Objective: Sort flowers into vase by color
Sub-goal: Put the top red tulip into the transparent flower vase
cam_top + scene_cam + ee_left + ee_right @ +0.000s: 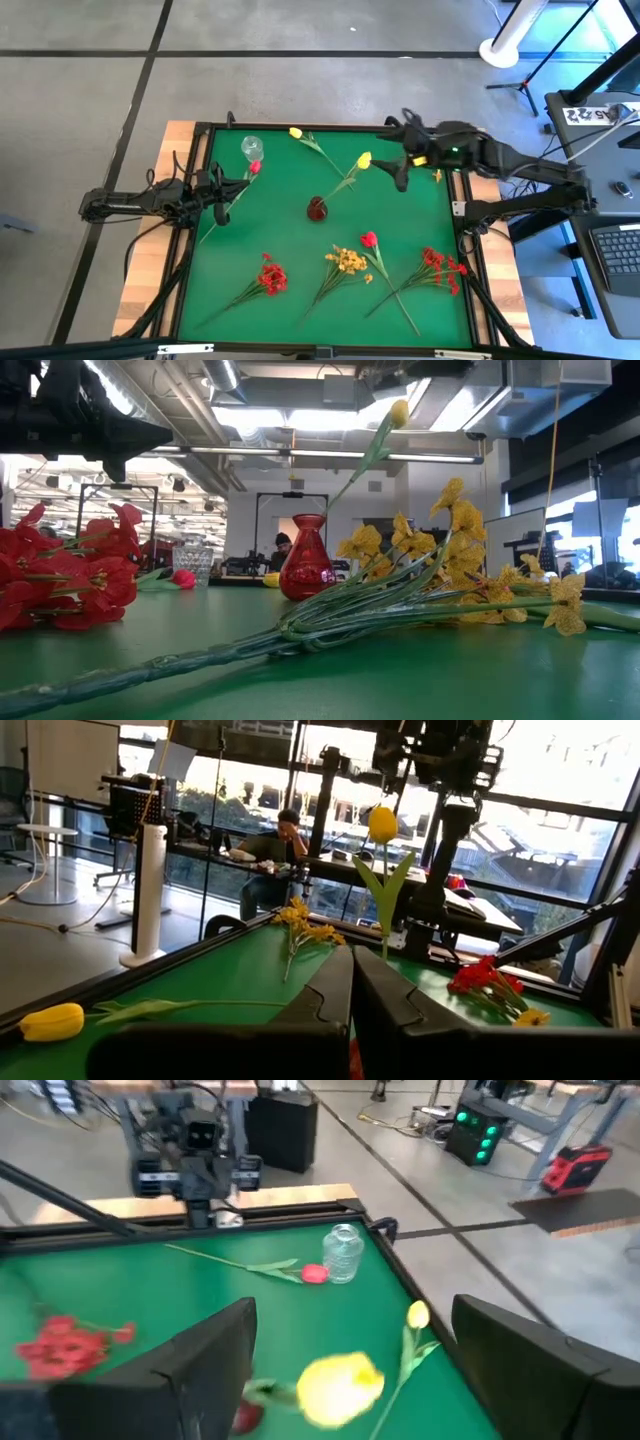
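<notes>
My left gripper closes next on the stem (231, 207) of the red tulip that lies beside the clear glass vase, just below its leaves.
A yellow tulip (363, 160) stands with its stem in the red vase (317, 208); its bloom (398, 412) rises high above the vase (305, 570). My right gripper (393, 172) hangs open just to the right of that bloom, which shows blurred between its fingers (340, 1388). A clear glass vase (251, 148) stands at the far left, a red tulip (255, 167) lying beside it. A second yellow tulip (295, 132) lies near the far edge. My left gripper (222, 190) rests shut at the left edge.
Along the near half lie a red spray (272, 277), a yellow spray (348, 262), a red tulip (369, 239) and another red spray (440, 265). A black raised rim (330, 127) frames the green mat. A person sits in the room beyond (285, 830).
</notes>
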